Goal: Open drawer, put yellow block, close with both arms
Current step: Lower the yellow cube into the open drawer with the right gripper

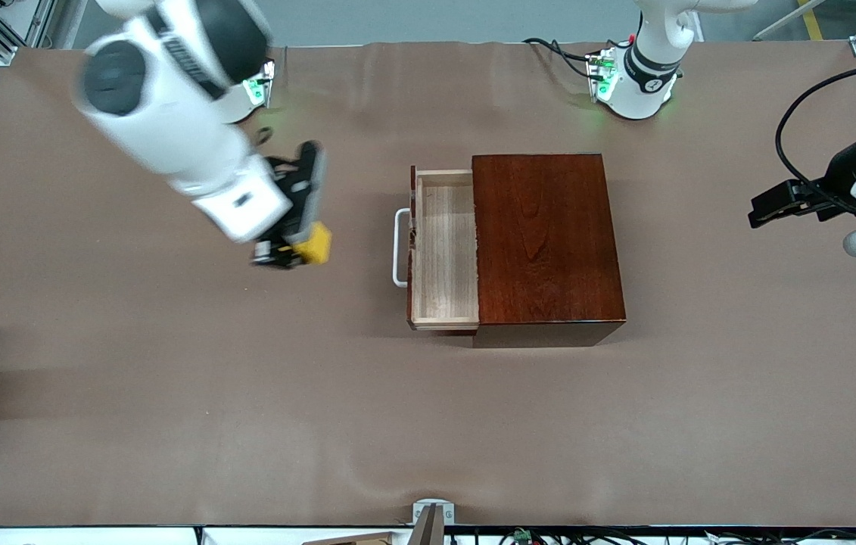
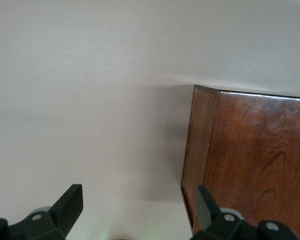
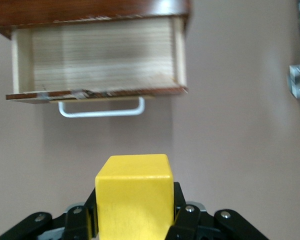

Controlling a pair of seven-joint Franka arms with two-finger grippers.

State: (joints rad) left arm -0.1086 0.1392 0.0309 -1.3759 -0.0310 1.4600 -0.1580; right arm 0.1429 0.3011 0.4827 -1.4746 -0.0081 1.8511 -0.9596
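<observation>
My right gripper will let go of the yellow block on the middle of the drawer's pale-wood bottom (image 1: 456, 250) (image 3: 106, 54), close to the mahogany box.
The drawer (image 1: 443, 250) stands pulled out of the mahogany box (image 1: 545, 242), its pale-wood tray empty, its white handle (image 1: 399, 248) toward the right arm's end. My right gripper (image 1: 293, 253) is shut on the yellow block (image 1: 314, 244) and holds it above the table, short of the handle. In the right wrist view the block (image 3: 134, 197) sits between the fingers, with the open drawer (image 3: 97, 57) ahead. My left gripper (image 1: 764, 208) is open and empty, held above the table at the left arm's end, off the box's closed end (image 2: 255, 160).
The brown table (image 1: 170, 416) carries only the box and drawer. A grey bracket (image 1: 431, 515) sits at the table's near edge. The green-lit arm bases (image 1: 628, 83) stand along the back edge.
</observation>
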